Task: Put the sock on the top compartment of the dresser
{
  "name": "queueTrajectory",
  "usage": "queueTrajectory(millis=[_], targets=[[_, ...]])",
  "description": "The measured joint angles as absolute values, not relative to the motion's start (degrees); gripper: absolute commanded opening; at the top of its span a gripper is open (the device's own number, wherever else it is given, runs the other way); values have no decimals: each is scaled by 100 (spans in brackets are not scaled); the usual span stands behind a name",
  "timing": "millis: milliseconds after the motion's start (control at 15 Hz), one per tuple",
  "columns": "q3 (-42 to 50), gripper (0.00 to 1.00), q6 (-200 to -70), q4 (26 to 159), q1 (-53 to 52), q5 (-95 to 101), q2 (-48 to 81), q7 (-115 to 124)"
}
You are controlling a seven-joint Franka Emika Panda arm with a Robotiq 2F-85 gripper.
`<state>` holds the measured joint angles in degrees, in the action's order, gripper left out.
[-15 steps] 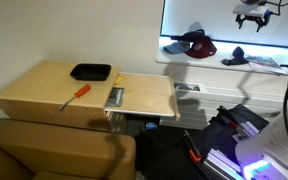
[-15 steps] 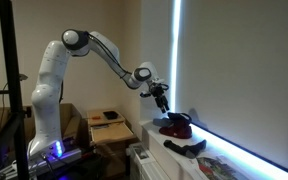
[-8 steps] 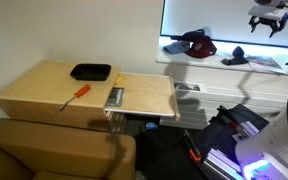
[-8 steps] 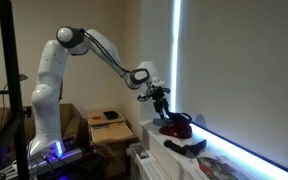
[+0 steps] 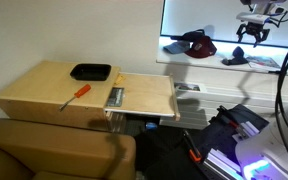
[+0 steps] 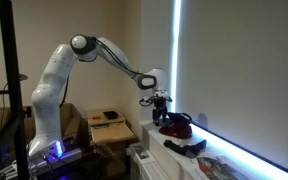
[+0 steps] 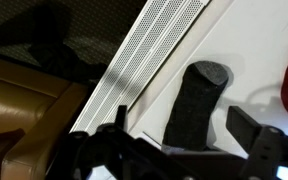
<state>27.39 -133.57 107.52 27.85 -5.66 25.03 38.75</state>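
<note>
My gripper is to go down next to the middle of the dark sock (image 5: 238, 56) (image 7: 192, 112) beside the maroon-and-dark cap and close there.
The dark sock (image 7: 194, 100) lies flat on the white wall shelf (image 7: 234, 40). It also shows in both exterior views (image 5: 237, 58) (image 6: 189, 147). My gripper (image 7: 189, 140) hangs just above it, open, with one finger on each side of the sock. In both exterior views the gripper (image 5: 254, 27) (image 6: 162, 104) hovers over the shelf. The top compartment of the dresser (image 5: 144, 97) is pulled out, a flat pale wooden section with metal rails, far below and to the side of the gripper.
A maroon-and-dark cap (image 5: 196, 42) (image 6: 176, 125) lies on the shelf close to the gripper. A black tray (image 5: 90, 72) and an orange-handled screwdriver (image 5: 76, 94) lie on the cabinet top. A brown couch (image 5: 54, 150) stands in front.
The gripper has shifted over the shelf and come down closer to the sock. The sock and the cap have not moved.
</note>
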Motion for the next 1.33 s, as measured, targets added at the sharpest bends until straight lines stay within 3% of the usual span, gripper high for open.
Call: queueTrajectory(millis=[733, 933, 1333], targets=[[2831, 100, -13067, 10948, 2590, -87, 2588, 3829], [2496, 100, -12807, 11017, 2514, -422, 2747, 3719], [2375, 100, -13857, 10312, 2301, -773, 3952, 4899]])
